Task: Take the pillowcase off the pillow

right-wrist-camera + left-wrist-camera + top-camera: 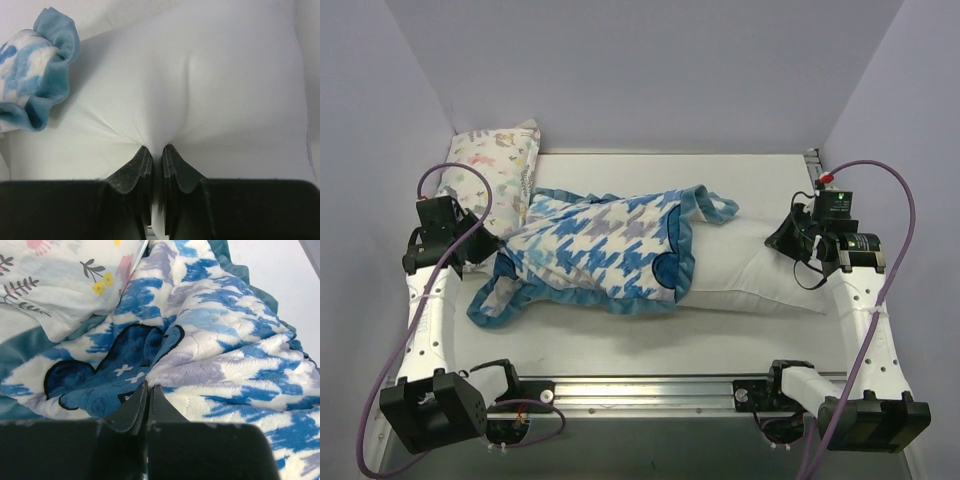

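Observation:
With my left gripper by the wall and the pillowcase's opening around the pillow's middle, my left gripper should take the opening's trim (698, 201) and peel it back.
The pillowcase (605, 250), blue-and-white houndstooth with blue ruffled trim, lies bunched over the left half of the pillow (755, 270), whose plain white right half lies bare. My left gripper (488, 248) is at the pillowcase's left end. In the left wrist view it (148, 385) is shut on a fold of the pillowcase (225, 355) beside the dark blue whale patch (112, 377). My right gripper (786, 238) is at the pillow's right end. In the right wrist view it (156, 148) is shut on a pinch of the pillow (200, 85). The pillowcase's trim (42, 87) shows at the far left.
A small pastel floral-print pillow (495, 160) lies at the back left, touching the pillowcase; it also shows in the left wrist view (60, 285). Pale lavender walls close the table at back and sides. A metal rail (640, 392) runs along the near edge.

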Controlling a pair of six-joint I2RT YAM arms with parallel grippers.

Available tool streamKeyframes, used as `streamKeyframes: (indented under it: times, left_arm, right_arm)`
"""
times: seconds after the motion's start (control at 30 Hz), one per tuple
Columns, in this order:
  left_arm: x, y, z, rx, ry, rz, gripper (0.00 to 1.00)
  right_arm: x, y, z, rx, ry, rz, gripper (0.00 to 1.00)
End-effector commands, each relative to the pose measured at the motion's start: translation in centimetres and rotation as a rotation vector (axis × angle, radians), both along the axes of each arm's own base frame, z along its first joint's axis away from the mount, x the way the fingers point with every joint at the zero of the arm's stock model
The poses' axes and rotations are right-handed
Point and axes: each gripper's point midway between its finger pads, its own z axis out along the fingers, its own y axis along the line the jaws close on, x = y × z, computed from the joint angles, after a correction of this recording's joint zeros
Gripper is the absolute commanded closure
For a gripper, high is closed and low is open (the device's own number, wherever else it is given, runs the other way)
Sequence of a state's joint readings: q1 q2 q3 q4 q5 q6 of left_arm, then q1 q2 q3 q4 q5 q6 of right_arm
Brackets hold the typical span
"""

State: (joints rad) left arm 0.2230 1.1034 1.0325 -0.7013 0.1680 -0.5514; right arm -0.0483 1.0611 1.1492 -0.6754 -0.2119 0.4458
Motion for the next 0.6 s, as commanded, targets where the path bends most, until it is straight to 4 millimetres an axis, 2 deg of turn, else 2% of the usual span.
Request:
streamKeyframes:
  times: [0.0, 0.03, 0.07, 0.13, 0.17, 0.2, 0.23, 0.27, 0.33, 0.37, 0.4, 0.43, 0.53, 0.57]
  left_arm:
    - [1.7, 5.7, 2.8, 0.13, -0.117, 0.172, 1.0]
    - [2.1, 4.9, 2.6, 0.111, -0.123, 0.137, 1.0]
    - [2.8, 2.4, 2.9, 0.082, -0.148, 0.037, 1.0]
    - [3.0, 0.1, 2.7, 0.109, -0.144, -0.047, 1.0]
    - [3.0, -0.8, 2.6, 0.123, -0.142, -0.068, 1.0]
    - [3.0, -2.7, 2.5, 0.122, -0.143, -0.129, 1.0]
    - [3.0, -3.4, 2.2, 0.121, -0.135, -0.152, 1.0]
    - [2.9, -3.8, 2.0, 0.118, -0.131, -0.162, 1.0]
    - [2.6, -4.7, 1.4, 0.117, -0.12, -0.187, 1.0]
    - [2.2, -5.9, 1.0, 0.117, -0.114, -0.222, 1.0]
    - [2.2, -5.9, 1.0, 0.117, -0.116, -0.222, 1.0]
    - [2.1, -6.2, 0.8, 0.116, -0.11, -0.232, 1.0]
    - [1.5, -7.2, 0.4, 0.123, -0.111, -0.267, 1.0]
    - [1.4, -7.8, 0.5, 0.127, -0.117, -0.283, 1.0]
  right_arm:
    - [1.9, -5.9, 4.3, -0.183, -0.143, -0.205, 1.0]
    - [2.1, -5.2, 4.1, -0.157, -0.142, -0.174, 1.0]
    - [2.2, -3.8, 4.1, -0.122, -0.15, -0.113, 1.0]
    - [2.2, -2.5, 3.8, -0.149, -0.139, -0.042, 1.0]
    - [2.1, -0.8, 3.8, -0.185, -0.136, 0.021, 0.95]
    - [2.0, -0.1, 3.9, -0.205, -0.135, 0.053, 0.86]
    - [1.6, 0.4, 3.8, -0.239, -0.12, 0.075, 0.56]
    - [1.4, 0.8, 3.8, -0.27, -0.121, 0.09, 0.43]
    - [0.8, 2.3, 4.3, -0.326, -0.148, 0.137, 0.24]
    - [-0.2, 3.6, 4.1, -0.373, -0.149, 0.186, 0.18]
    - [-0.2, 3.6, 4.1, -0.373, -0.149, 0.185, 0.18]
    - [-0.5, 4.5, 3.8, -0.379, -0.144, 0.219, 0.17]
    - [-1.8, 6.1, 1.2, -0.366, -0.084, 0.273, 0.17]
    - [-2.6, 7.4, -0.2, -0.358, -0.072, 0.32, 0.17]
